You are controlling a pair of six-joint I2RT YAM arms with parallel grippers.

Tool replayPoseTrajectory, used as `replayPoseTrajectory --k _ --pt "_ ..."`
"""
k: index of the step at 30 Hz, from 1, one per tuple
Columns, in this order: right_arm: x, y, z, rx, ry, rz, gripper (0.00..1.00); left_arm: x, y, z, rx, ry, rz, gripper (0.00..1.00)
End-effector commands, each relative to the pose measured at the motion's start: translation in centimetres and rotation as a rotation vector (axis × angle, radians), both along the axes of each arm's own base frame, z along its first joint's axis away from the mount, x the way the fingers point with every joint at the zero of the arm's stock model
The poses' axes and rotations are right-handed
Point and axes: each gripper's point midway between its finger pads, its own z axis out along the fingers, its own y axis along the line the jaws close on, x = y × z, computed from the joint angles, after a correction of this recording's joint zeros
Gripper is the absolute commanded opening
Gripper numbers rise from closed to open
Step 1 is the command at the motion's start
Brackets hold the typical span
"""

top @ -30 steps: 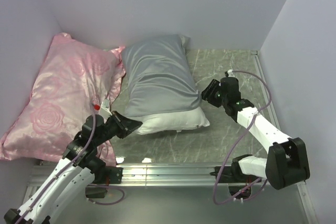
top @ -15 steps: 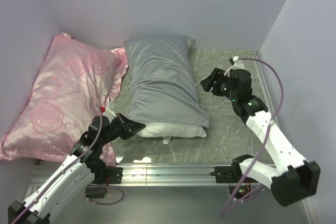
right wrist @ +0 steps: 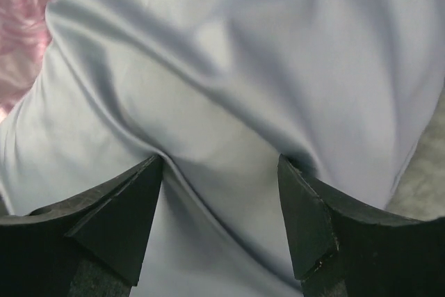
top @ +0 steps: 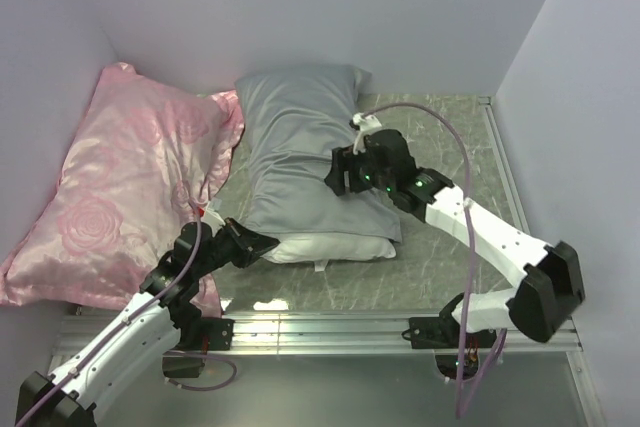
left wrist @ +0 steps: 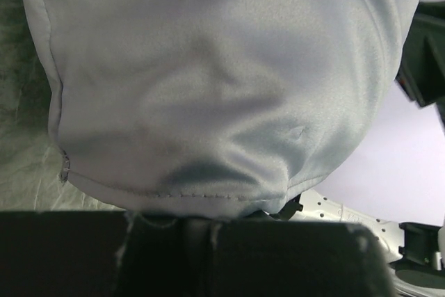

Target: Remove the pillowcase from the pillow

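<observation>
The robot's right gripper is near the right side of the pillowcase [top: 293,147], far from the pillow's corner in the left gripper, so it should move across to the pillowcase's left side, grab the fabric there and pull it to the right.
The grey-blue pillowcase [top: 305,152] covers the white pillow [top: 335,247], whose near end sticks out bare. My left gripper [top: 258,244] is at the pillow's near left corner. In the left wrist view the pillowcase [left wrist: 208,81] fills the frame, its stitched hem right above my left gripper [left wrist: 208,222], whose jaws look shut on the pillow's edge. My right gripper [top: 340,175] is open on top of the pillowcase. In the right wrist view it [right wrist: 221,165] holds both tips above the satin [right wrist: 229,53], a fold lying between them.
A pink rose-patterned pillow [top: 120,187] lies at the left, against the wall and touching the pillowcase's left side. Walls close in at the back, left and right. Bare marble table [top: 450,137] shows to the right. A metal rail [top: 320,327] runs along the near edge.
My right arm swung left from over the bare table onto the pillowcase, jaws open. The pillow straightened and slid slightly. My left gripper stayed at the near left corner.
</observation>
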Motion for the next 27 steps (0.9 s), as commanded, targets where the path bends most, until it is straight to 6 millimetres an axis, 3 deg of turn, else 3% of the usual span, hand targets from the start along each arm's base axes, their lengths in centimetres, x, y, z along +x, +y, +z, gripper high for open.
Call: replayPoseTrajectory --k 1,4,5,6,8,11,12,13,14,16,19,23,27 --pt "2.8 1.4 5.0 -0.035 -0.171 -0.027 0.75 0.3 -0.4 1.5 -0.042 -0.049 -0.009 0.00" --pt "3.9 2.9 6.0 -0.085 -0.215 -0.021 0.75 0.1 -0.5 1.3 -0.042 -0.043 -0.019 0.01" --pt "4.5 3.4 7.5 -0.076 -0.239 -0.021 0.75 0.1 -0.5 1.2 -0.042 -0.042 -0.019 0.01" --pt "5.1 3.9 5.9 -0.125 -0.206 -0.009 0.74 0.1 -0.4 1.2 -0.040 -0.042 -0.018 0.01" --pt "5.7 4.8 6.6 -0.137 -0.212 0.016 0.73 0.0 -0.4 1.2 -0.037 -0.043 -0.019 0.00" --pt "5.6 6.7 5.4 -0.208 -0.203 0.113 0.73 -0.2 -0.4 1.3 -0.036 -0.042 -0.027 0.01" --pt "5.5 7.4 6.1 -0.211 -0.218 0.136 0.73 -0.2 -0.5 1.5 -0.035 -0.048 -0.030 0.01" --pt "5.3 7.4 5.1 -0.236 -0.197 0.144 0.73 -0.3 -0.5 1.4 -0.032 -0.045 -0.032 0.01" --pt "5.5 7.7 5.6 -0.259 -0.218 0.166 0.73 -0.3 -0.5 1.6 -0.032 -0.047 -0.034 0.01" --pt "5.2 7.8 4.6 -0.310 -0.203 0.203 0.73 -0.2 -0.5 1.6 -0.029 -0.050 -0.034 0.00" --pt "5.0 7.7 5.1 -0.319 -0.218 0.217 0.74 -0.3 -0.5 1.6 -0.031 -0.047 -0.038 0.01" --pt "3.4 8.6 6.8 -0.269 -0.243 0.289 0.75 -0.2 -0.6 1.6 -0.033 -0.049 -0.039 0.01" --pt "4.0 9.0 5.5 -0.358 -0.230 0.276 0.75 -0.3 -0.5 1.7 -0.024 -0.051 -0.042 0.01"
